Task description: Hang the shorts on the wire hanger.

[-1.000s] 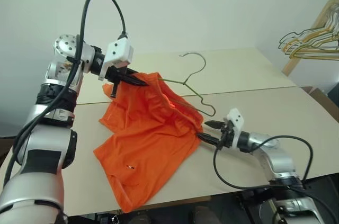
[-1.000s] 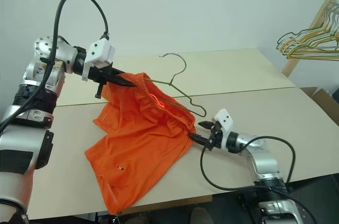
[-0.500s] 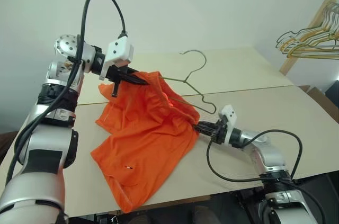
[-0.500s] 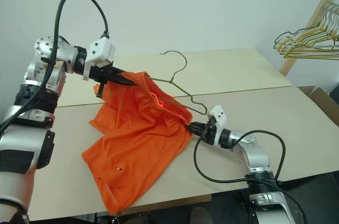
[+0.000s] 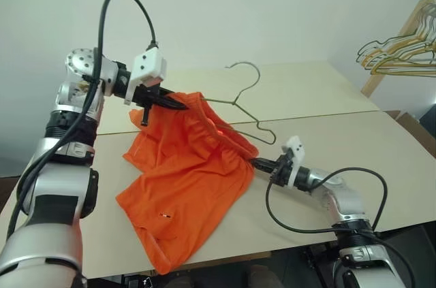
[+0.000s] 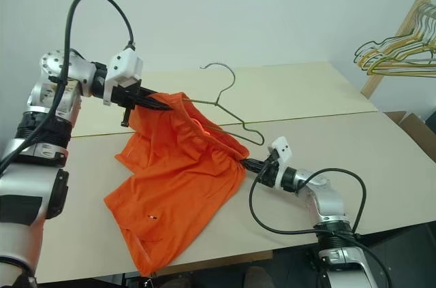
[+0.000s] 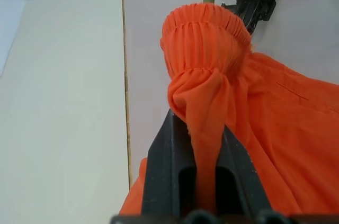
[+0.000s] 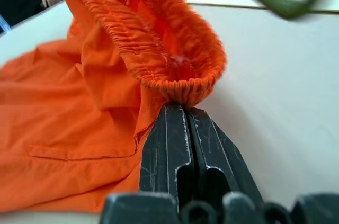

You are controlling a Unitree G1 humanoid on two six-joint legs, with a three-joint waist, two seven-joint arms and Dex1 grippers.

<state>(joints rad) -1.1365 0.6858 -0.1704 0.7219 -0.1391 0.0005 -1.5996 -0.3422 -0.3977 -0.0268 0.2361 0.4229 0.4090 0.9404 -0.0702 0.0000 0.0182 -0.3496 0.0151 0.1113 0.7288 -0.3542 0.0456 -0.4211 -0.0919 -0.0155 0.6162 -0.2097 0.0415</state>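
Next, my right gripper will release the waistband of the orange shorts over the table seam (image 5: 281,118), once the right corner of the wire hanger is inside the waistband.
The orange shorts (image 5: 191,179) lie spread on the table, with the gathered waistband lifted at the back. My left gripper (image 5: 182,105) is shut on the waistband's left end and holds it above the table; the cloth bunches between its fingers (image 7: 169,166). My right gripper (image 5: 255,163) sits low at the shorts' right side, shut on the waistband's other end (image 8: 180,83). The wire hanger (image 5: 248,114) has one end tucked into the raised waistband. Its hook points away and its other corner is held up in the air just beyond my right gripper.
The beige table (image 5: 340,131) has a seam running across it behind the shorts. A bunch of yellowish and dark wire hangers (image 5: 398,53) hangs on a wooden rack at the far right, off the table.
My right gripper was open just beside the shorts' right edge. It has moved onto the waistband and shut on it. The left gripper has kept its hold in place.
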